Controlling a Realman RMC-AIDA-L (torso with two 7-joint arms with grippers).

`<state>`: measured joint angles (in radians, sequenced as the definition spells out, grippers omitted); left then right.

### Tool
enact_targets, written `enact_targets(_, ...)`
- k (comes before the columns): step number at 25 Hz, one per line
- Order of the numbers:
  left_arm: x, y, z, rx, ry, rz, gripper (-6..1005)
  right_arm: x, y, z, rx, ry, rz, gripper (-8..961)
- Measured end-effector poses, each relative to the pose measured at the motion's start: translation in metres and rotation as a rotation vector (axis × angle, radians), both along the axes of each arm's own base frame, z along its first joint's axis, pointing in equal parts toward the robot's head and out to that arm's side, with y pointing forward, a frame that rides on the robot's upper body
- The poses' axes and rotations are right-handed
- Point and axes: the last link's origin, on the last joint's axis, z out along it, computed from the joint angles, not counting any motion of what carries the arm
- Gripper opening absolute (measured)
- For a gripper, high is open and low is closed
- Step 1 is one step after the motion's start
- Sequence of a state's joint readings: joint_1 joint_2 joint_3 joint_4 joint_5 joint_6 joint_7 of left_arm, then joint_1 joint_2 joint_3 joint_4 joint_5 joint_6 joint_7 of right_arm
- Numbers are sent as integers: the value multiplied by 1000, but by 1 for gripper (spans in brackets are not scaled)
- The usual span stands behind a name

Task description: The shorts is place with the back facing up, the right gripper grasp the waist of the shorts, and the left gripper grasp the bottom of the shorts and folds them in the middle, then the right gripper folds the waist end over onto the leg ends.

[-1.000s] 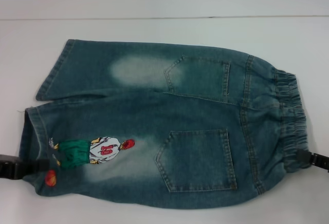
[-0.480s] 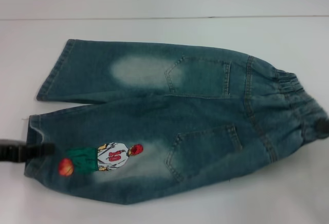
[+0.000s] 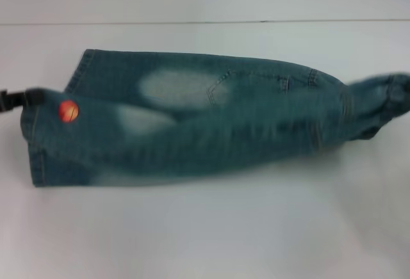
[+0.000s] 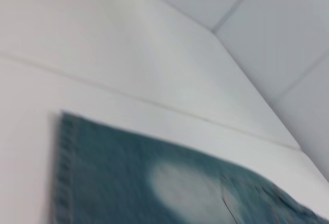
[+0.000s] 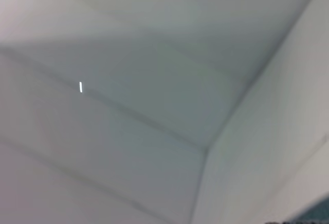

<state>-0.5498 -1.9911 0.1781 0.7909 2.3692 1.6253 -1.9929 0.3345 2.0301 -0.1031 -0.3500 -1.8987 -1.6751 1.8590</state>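
Observation:
My left gripper is going to let go of the near leg hem on the white table (image 3: 87, 37) (image 4: 62, 94), just beyond the corner of the far leg hem.
The denim shorts (image 3: 211, 132) are doubled lengthwise on the white table (image 3: 205, 228), the near half raised and carried over the far half. My left gripper (image 3: 18, 98) shows as a black claw at the left edge, shut on the near leg hem beside the orange ball patch (image 3: 68, 111). The gathered waist (image 3: 384, 93) is bunched and lifted at the right edge; my right gripper is out of view past that edge, holding it up. The far leg hem (image 3: 80, 68) still lies flat. In the left wrist view that far leg (image 4: 154, 183) lies below with its pale patch (image 4: 185, 193).
A seam in the table top (image 3: 205, 22) runs across the back, with more white table behind it. The right wrist view looks at bare white panels (image 5: 154, 106).
Both grippers have lifted the near side of the shorts and swung it away from me over the far half. The cartoon player and the near pocket have turned out of sight; of the print, only the orange ball still shows.

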Motion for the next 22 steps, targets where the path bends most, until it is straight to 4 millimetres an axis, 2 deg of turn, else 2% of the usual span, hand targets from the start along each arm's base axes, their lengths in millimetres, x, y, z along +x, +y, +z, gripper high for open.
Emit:
enact_targets(3, 2, 19, -1, 49, 23, 21, 15, -2, 18, -5, 77, 79, -81, 52)
enact_targets(11, 19, 64, -22, 119, 45, 49, 16, -12, 50, -12, 108, 74, -130, 59)
enact_targets(17, 37, 88, -30, 150, 76, 37, 16, -13, 71, -15, 175, 31, -192, 65)
enact_targets(22, 50, 99, -31, 151, 86, 15, 15, -16, 76, -14, 193, 43, -201, 69)
